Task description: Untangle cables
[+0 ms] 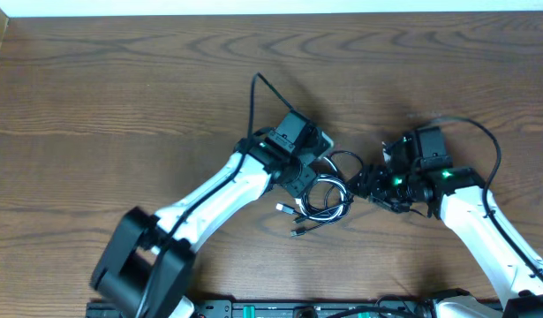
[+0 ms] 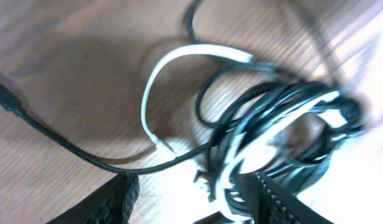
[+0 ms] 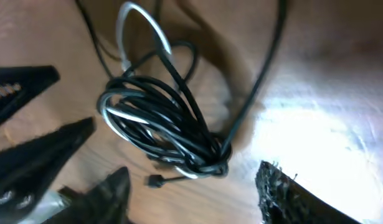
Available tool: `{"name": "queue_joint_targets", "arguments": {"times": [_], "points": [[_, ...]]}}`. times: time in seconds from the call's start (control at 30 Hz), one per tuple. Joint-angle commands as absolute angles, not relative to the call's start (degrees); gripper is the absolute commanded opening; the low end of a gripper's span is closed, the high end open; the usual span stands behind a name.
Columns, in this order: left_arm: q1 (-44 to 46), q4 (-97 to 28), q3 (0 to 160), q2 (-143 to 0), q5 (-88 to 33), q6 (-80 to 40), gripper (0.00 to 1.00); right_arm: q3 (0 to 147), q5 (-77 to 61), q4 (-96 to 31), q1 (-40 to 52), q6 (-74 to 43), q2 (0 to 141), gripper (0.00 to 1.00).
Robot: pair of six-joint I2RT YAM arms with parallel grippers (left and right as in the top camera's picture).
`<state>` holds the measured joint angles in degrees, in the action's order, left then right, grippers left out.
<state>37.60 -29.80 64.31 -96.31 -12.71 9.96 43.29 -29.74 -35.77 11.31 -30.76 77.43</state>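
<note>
I should hold the coil with my right gripper while my left gripper takes the cords (image 1: 299, 214) beside the plugs, since my left gripper straddles the coil's wound loops.
The cables (image 1: 324, 201) lie in a tangled bundle on the wooden table between my two grippers. The bundle holds several black cords and one white cord. In the left wrist view the black coil (image 2: 284, 124) lies just ahead of my open left gripper (image 2: 191, 205), with the coil's near edge between the fingers. A white cable loop (image 2: 179, 62) and a long black cord ending in a plug (image 2: 4, 96) spread to the left. In the right wrist view the bundle (image 3: 166, 124) lies just ahead of my open right gripper (image 3: 197, 199), with a small black plug (image 3: 155, 180) near the fingers. Overhead, the left gripper (image 1: 317, 181) and right gripper (image 1: 359, 187) flank the bundle.
A black cord (image 1: 258, 97) runs from the left arm toward the table's far side. Another black cord (image 3: 266, 68) curves past the bundle on the right. The left gripper's fingers (image 3: 35, 149) show at the left of the right wrist view. Bare wooden table (image 1: 121, 106) surrounds the arms.
</note>
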Motion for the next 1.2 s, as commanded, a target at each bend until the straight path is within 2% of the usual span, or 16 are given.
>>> {"name": "queue_joint_targets", "arguments": {"times": [0.0, 0.07, 0.13, 0.27, 0.4, 0.5, 0.6, 0.87, 0.97, 1.17], "points": [[37.3, -30.7, 65.9, -93.2, -15.2, -4.1, 0.59, 44.0, -29.9, -34.2, 10.9, -20.8, 78.0, 0.61], [37.2, -32.4, 65.9, -93.6, -15.1, -9.8, 0.59, 44.0, -29.9, -33.2, 11.0, -20.7, 78.8, 0.63], [37.2, -34.6, 65.8, -94.3, -15.0, -13.7, 0.54, 43.7, -30.0, -31.6, 11.0, -20.7, 80.2, 0.63], [37.2, -41.0, 65.7, -95.5, -15.0, -15.2, 0.44, 42.7, -30.0, -28.2, 12.1, -20.7, 83.6, 0.47], [37.3, -44.8, 64.1, -95.6, -16.5, -15.1, 0.44, 42.4, -32.1, -27.0, 13.9, -21.2, 87.0, 0.31], [37.3, -43.3, 62.0, -95.6, -16.5, -15.0, 0.44, 42.4, -35.0, -26.7, 16.0, -25.6, 88.8, 0.27], [37.3, -37.3, 58.9, -95.7, -16.4, -15.0, 0.39, 42.4, -35.4, -26.5, 19.5, -34.0, 90.0, 0.23], [37.3, -20.2, 53.1, -99.8, -7.2, -14.5, 0.25, 42.4, -39.9, -18.9, 29.8, -39.0, 90.1, 0.23], [37.1, -15.4, 53.6, -99.8, -7.0, -8.4, 0.23, 42.4, -40.2, -17.5, 32.7, -37.9, 90.1, 0.24], [36.9, -13.2, 57.7, -99.7, -18.8, 3.5, 0.23, 42.4, -46.3, -16.8, 33.7, -29.7, 89.0, 0.25]]}}
